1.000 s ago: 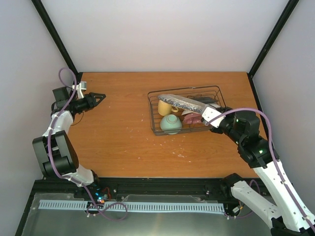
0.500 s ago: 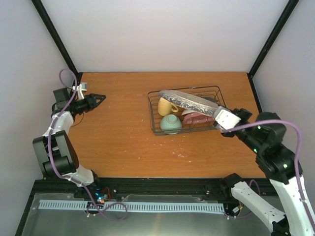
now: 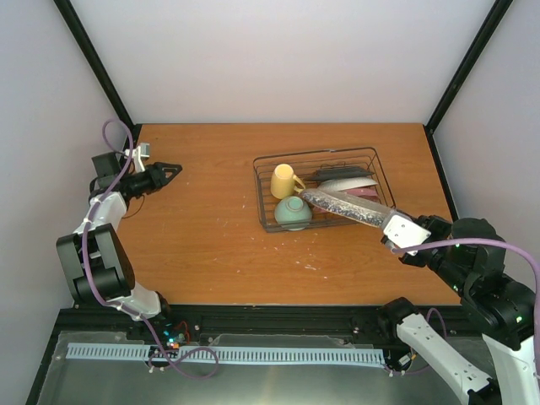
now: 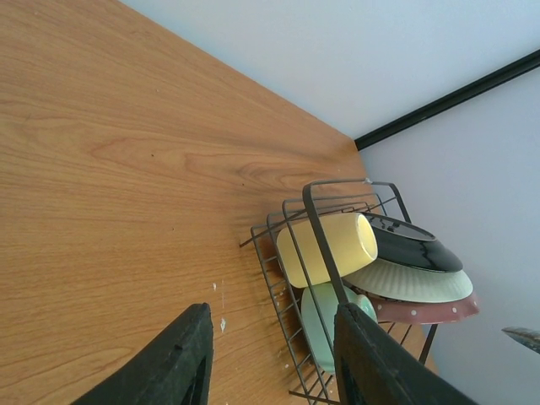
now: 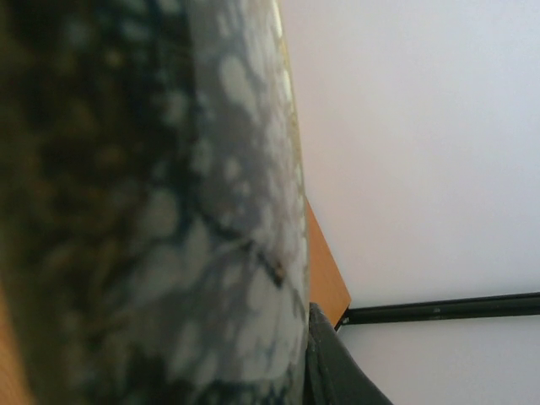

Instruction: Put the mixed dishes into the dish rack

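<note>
Next, my right gripper lets go of the speckled grey plate in the front of the rack, beside the mint-green bowl [image 3: 339, 211].
My right gripper [image 3: 391, 224] is shut on the rim of the dark plate with the speckled grey rim [image 3: 346, 207]. It holds the plate edge-on and tilted over the front right corner of the black wire dish rack [image 3: 263, 192]. That plate fills the right wrist view [image 5: 152, 211], with one finger [image 5: 337, 371] beside it. In the rack are the yellow mug [image 3: 283, 180], the mint-green bowl [image 3: 293, 213], a dark glossy dish [image 4: 413, 245], the cream plate [image 4: 413, 281] and the pink dotted plate [image 4: 430, 310]. My left gripper [image 3: 171, 169] is open and empty, far left of the rack.
The wooden table [image 3: 202, 236] is walled by white panels with black corner posts [image 3: 93, 63]. A purple cable [image 3: 110, 139] loops over the left arm. The rack stands right of the table's middle, near the back.
My right arm has drawn back toward the near right. The speckled plate has moved from above the rack's back to above its front right corner. The left arm has stayed still.
</note>
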Robot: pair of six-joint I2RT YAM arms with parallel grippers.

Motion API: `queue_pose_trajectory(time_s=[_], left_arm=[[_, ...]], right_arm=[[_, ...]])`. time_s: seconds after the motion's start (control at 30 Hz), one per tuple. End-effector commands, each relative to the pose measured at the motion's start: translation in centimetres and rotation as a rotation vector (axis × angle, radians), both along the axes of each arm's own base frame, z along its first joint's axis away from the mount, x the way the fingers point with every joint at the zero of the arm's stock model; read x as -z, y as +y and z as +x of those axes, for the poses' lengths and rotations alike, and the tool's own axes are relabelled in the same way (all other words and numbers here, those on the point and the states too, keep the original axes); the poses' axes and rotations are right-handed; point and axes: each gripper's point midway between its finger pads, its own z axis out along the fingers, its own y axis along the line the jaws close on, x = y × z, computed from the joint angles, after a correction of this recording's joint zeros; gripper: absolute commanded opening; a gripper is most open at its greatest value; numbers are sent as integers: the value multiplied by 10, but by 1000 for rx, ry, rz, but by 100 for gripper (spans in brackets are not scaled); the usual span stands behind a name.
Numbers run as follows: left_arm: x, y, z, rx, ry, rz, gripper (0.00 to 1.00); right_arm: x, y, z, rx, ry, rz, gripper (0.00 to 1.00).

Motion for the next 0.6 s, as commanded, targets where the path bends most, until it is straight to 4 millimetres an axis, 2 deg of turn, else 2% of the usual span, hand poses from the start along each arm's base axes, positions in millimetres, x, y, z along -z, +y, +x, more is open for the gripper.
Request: queue_pose_trajectory(time_s=[0.0,0.23,0.47,0.57], left_arm=[[3,2,1,3,-24,19,40],[7,2,-1,1,-15,16,40],[8,3,0,-6,-17,29,40],[8,4,0,-7,-18,32,40]], right_arm=[[-72,-6,0,33,-257,105,3],[-48,-6,15,51,-222,25,3],[-34,3,37,42,-224,-29,3],[-34,7,44,38,-242,-37,3]])
